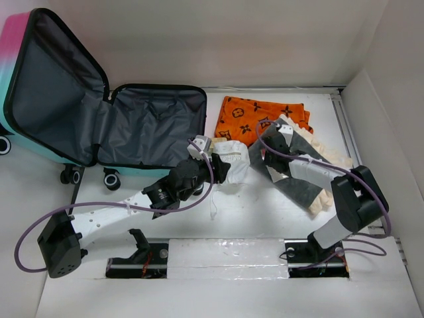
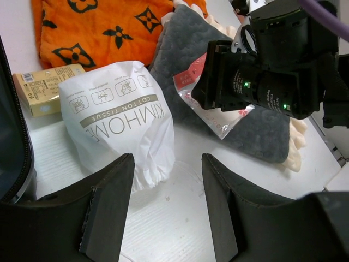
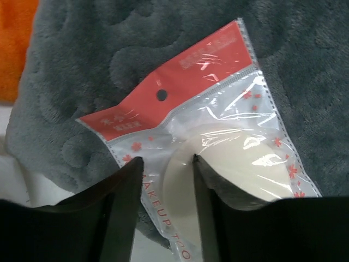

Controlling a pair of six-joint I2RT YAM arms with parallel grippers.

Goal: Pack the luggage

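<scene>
One fingertip of the robot's right gripper lies over the round sponge, so it should shift and pinch the packet's red corner (image 3: 101, 121) before carrying the packet to the luggage.
The luggage (image 1: 149, 132) lies open at the back left, with a pink-to-turquoise shell and dark grey lining showing; its black edge is at the left of the left wrist view (image 2: 11, 136). My left gripper (image 1: 222, 171) (image 2: 166, 161) is open and empty, well above the table, just short of a white cotton tissue pack (image 2: 120, 114) (image 1: 233, 162). My right gripper (image 1: 268, 165) (image 3: 166, 161) is open, its jaws straddling one edge of a clear-and-red makeup sponge packet (image 3: 218, 136) (image 2: 218, 117) that lies flat on a grey towel (image 3: 98, 60).
An orange patterned scarf (image 1: 258, 116) (image 2: 109, 27) lies behind the tissue pack. A small yellow box (image 2: 46, 90) sits between the tissue pack and the luggage. The grey towel (image 1: 305, 182) rests on a cream cloth (image 1: 331, 156) at the right. White walls enclose the table.
</scene>
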